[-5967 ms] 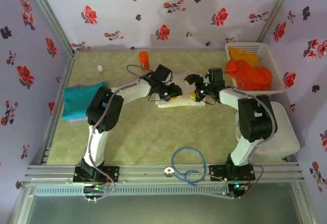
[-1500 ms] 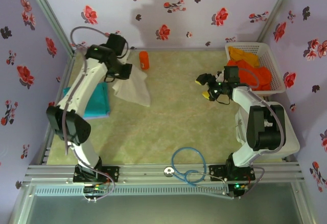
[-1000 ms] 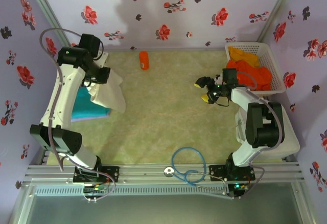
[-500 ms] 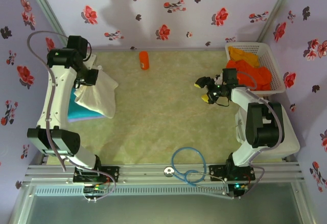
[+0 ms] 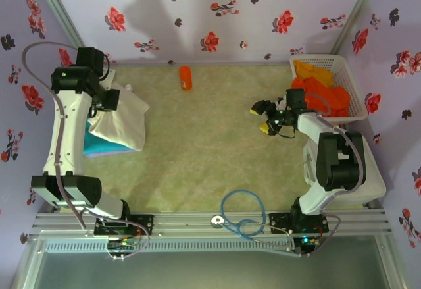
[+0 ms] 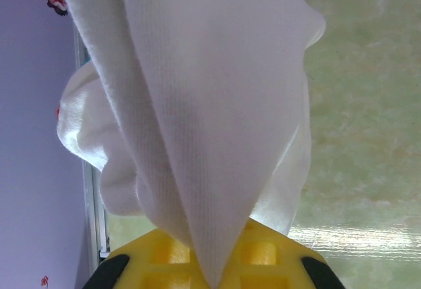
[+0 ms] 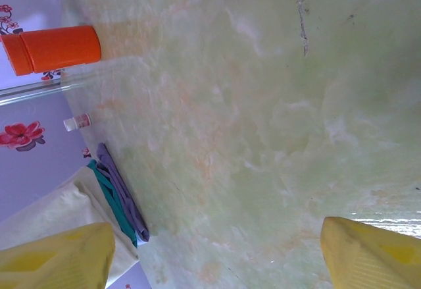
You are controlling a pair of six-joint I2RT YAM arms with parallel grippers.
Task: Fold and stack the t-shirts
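Note:
The white t-shirt is to go on top of the teal t-shirt point(image 5: 113, 136). I need to lay it down flat there with my left gripper.
A folded white t-shirt point(image 5: 123, 123) hangs from my left gripper point(image 5: 108, 101), which is shut on its top edge; the cloth droops over a teal t-shirt point(image 5: 92, 146) lying flat at the table's left edge. In the left wrist view the white t-shirt point(image 6: 210, 105) runs down into the shut yellow jaws of the left gripper point(image 6: 212, 266). Orange t-shirts point(image 5: 323, 93) lie heaped in the basket point(image 5: 358, 98) at the back right. My right gripper point(image 5: 265, 117) stands open and empty just left of that basket; its wrist view shows the right gripper point(image 7: 214, 256) over bare table, with the teal t-shirt point(image 7: 110, 200) far off.
An orange bottle point(image 5: 186, 77) stands near the back wall, also the orange bottle point(image 7: 56, 49) in the right wrist view, with a small vial point(image 7: 79, 122) beyond it. A white slab point(image 5: 362, 170) sits by the right arm's base. Floral walls close in the table.
My left arm has swung further left with the white t-shirt, so it now hangs over the teal one. The right arm has stayed still.

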